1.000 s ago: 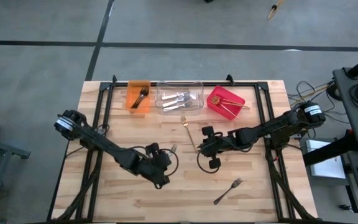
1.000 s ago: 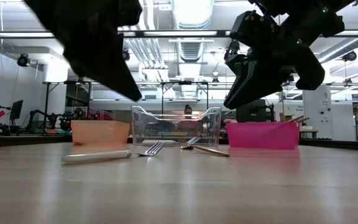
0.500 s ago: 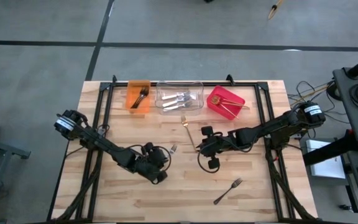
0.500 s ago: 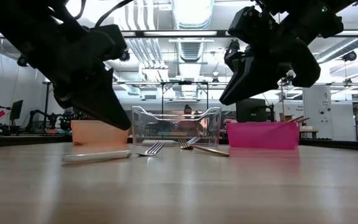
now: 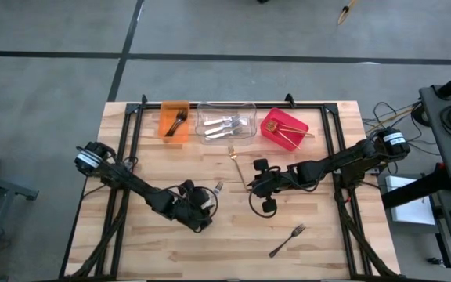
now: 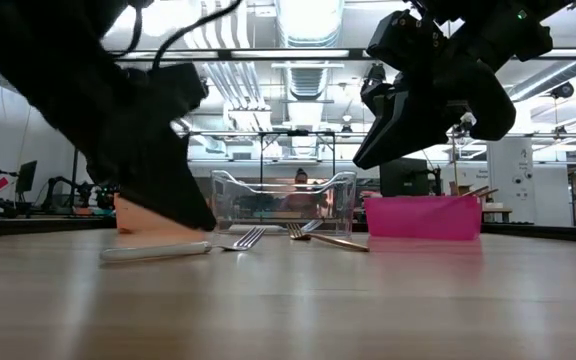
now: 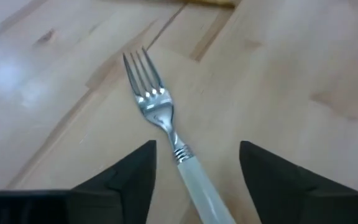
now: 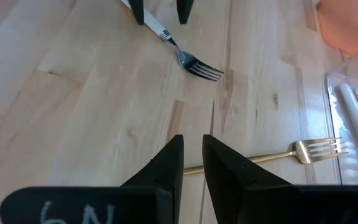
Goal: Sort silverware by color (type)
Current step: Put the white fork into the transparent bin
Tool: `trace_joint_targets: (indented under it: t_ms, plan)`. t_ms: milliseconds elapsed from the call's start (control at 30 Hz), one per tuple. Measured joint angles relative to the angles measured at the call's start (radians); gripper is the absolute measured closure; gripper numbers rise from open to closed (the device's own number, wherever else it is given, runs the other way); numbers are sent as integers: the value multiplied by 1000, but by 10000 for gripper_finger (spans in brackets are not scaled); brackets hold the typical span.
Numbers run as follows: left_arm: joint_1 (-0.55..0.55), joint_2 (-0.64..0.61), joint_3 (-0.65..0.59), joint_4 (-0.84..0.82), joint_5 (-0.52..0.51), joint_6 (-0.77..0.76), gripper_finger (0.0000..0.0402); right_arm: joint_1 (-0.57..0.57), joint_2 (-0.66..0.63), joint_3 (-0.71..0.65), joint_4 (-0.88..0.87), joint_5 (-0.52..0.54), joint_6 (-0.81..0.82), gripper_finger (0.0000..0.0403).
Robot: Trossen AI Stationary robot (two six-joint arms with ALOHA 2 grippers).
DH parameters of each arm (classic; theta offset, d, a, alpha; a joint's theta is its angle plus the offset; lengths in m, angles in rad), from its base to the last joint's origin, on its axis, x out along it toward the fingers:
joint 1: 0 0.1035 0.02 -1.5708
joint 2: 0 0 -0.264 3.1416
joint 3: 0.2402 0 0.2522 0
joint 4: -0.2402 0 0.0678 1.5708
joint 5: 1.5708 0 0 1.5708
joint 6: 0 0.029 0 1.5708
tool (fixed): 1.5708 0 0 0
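Observation:
The silver fork's white handle slants between my open left fingers; I need to lower, line up and close at its collar (image 7: pixel 182 154).
A silver fork with a white handle (image 7: pixel 166 124) lies flat on the wooden table (image 5: pixel 163 251), left of the middle. My left gripper (image 7: pixel 194 180) is low over it and open, one finger on either side of the handle without touching it. My right gripper (image 8: pixel 192 155) hangs above the table's middle, its fingers nearly together with nothing between them. A gold fork (image 5: pixel 237 166) lies just beyond it. A dark fork (image 5: pixel 288 240) lies near the front right. In the low view my left gripper (image 6: pixel 183 210) reaches down to the white-handled fork (image 6: pixel 168 250).
Three bins stand in a row at the far edge. The orange bin (image 5: pixel 174 121) holds a dark fork, the clear bin (image 5: pixel 225 123) holds silver utensils and the red bin (image 5: pixel 283 129) holds gold ones. Bare wood lies at the front left.
My left gripper has come down from well above the table to just over the white-handled fork's handle. The fork lies where it lay.

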Motion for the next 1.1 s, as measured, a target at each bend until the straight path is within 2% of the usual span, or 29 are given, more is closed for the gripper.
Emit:
trace_joint_targets:
  t_ms: [200, 433, 600, 967, 1100]
  plan:
    - [0, 81, 26, 1, 1, -28, 176, 0, 0, 0, 5, 0, 0, 351]
    - [-1, 115, 38, 1, -19, -64, 195, 0, 0, 0, 8, 0, 0, 351]
    - [-1, 123, 38, -5, -29, -99, 237, 0, 0, 0, 10, 0, 0, 351]
    - [1, 128, 37, -16, -35, -166, 371, 0, 0, 0, 11, 0, 0, 351]
    - [1, 128, 36, -15, -36, -196, 379, 0, 0, 0, 11, 0, 0, 351]
